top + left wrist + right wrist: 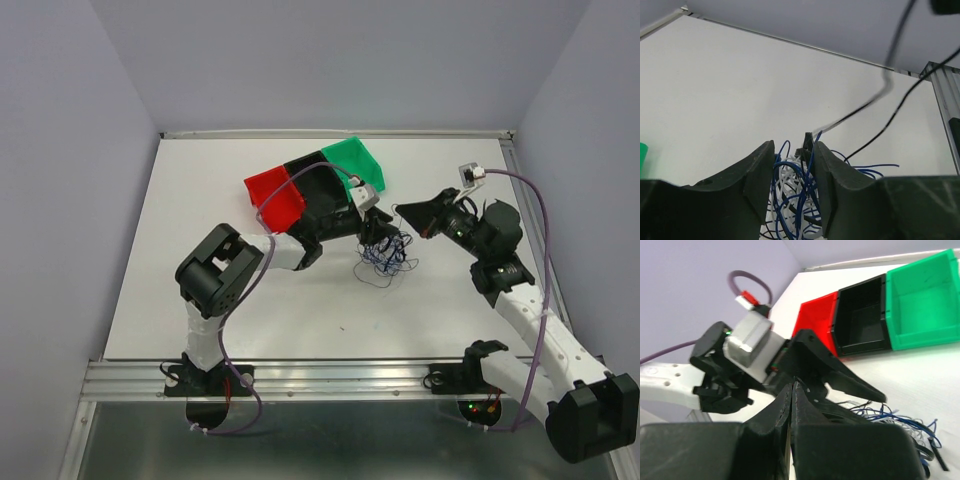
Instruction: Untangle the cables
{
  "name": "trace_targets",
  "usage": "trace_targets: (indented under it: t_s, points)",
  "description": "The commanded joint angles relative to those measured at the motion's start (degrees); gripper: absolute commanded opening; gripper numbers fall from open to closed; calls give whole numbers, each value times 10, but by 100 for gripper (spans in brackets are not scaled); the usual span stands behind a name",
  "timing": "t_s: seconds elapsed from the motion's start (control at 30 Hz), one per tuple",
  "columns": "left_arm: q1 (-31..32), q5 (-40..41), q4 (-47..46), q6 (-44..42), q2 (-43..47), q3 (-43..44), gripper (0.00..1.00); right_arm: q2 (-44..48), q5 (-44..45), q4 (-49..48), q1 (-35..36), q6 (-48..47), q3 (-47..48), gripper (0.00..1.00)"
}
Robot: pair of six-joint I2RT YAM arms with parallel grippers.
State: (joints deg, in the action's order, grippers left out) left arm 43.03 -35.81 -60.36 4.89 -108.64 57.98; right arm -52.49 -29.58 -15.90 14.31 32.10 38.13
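Observation:
My left gripper is pinching the clump where the black cable comes out, so it should open, let my right gripper pull, and then take the black cable alone (885, 128).
The cables (388, 258) are a loose clump of thin blue, white and black wires held up above the white table, right of centre. My left gripper (378, 234) holds the clump up above the table. In the left wrist view its jaws (792, 150) are narrowly apart and close on the wires (795, 195) packed between them. Two strands (879, 136) run slack and curved from the clump up to the right. My right gripper (405, 212) hangs just right of the left one, jaws pressed together (793, 382) with a thin strand at their tip. The clump also shows in the right wrist view (900, 420).
Three open bins stand in a row behind the clump: red (275, 195), black (320, 185) and green (355, 165). The table's metal rail (945, 95) runs along the right side. The walls stand close on three sides.

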Motion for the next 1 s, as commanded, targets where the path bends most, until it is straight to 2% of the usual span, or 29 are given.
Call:
trace_targets:
  t_s: [0.0,0.17,0.23,0.27,0.37,0.47,0.63,0.7,0.83,0.9,0.97]
  points:
    - [22,30,8,-26,-3,37,46,27,-64,-74,5,45,-8,1]
    - [31,58,32,-46,-23,37,43,81,-66,-91,5,101,30,1]
    - [32,53,45,-46,-32,42,41,85,-56,-63,4,107,63,1]
    - [32,53,49,-46,-35,47,40,81,-46,-36,5,91,124,1]
    - [33,57,50,-46,-31,41,40,70,-14,27,4,75,214,0]
    - [34,62,47,-61,-29,34,40,59,13,44,5,74,263,0]
    - [36,65,47,-51,-33,32,38,20,67,99,4,61,395,1]
    - [36,74,46,-51,-20,23,38,20,83,104,5,58,399,0]
    - [36,115,31,-59,32,-12,39,57,137,104,5,32,333,0]
    - [34,122,44,-65,66,-22,47,73,165,105,4,15,282,1]
    - [31,118,94,-76,96,-7,52,95,173,104,4,6,247,1]
